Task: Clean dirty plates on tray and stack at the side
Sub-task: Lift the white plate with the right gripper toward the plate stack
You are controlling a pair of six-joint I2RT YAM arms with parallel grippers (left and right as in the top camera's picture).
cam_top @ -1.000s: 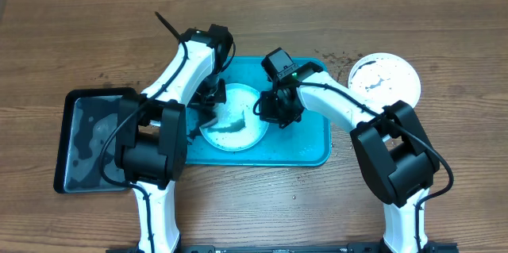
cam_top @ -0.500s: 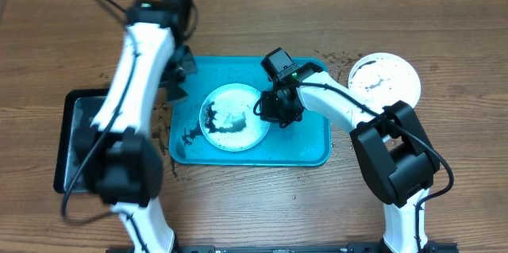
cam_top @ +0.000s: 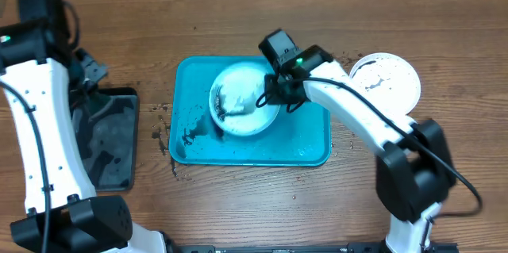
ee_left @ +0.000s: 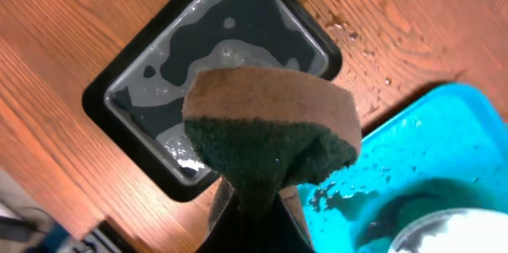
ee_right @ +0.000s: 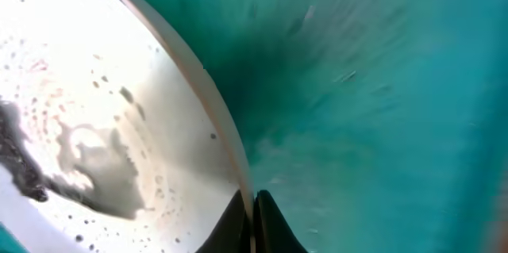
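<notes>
Next, my right hand releases the light blue plate on top of the white plate (cam_top: 383,86) beside the turquoise tray.
A pale light blue plate (cam_top: 238,104) with dark smears is over the turquoise tray (cam_top: 305,140), tilted up. My right gripper (cam_top: 271,97) is shut on its right rim; in the right wrist view the fingers (ee_right: 252,209) pinch the rim of the plate (ee_right: 119,110) above the tray (ee_right: 381,86). A white plate (cam_top: 386,78) with dark specks lies on the table to the right of the tray. My left gripper (cam_top: 89,74) is shut on a brown-and-green sponge (ee_left: 270,126) above the black tray (ee_left: 230,39). The yellow-green plate is out of view.
The black tray (cam_top: 107,138) holds a film of water at the left. Dark smears (cam_top: 190,134) lie on the turquoise tray's left part, and drops of water (cam_top: 159,130) are scattered on the wood between the trays and near the white plate.
My left arm has swung from the plate leftward, over the black tray, with the sponge. My right gripper has raised and tilted the light blue plate.
</notes>
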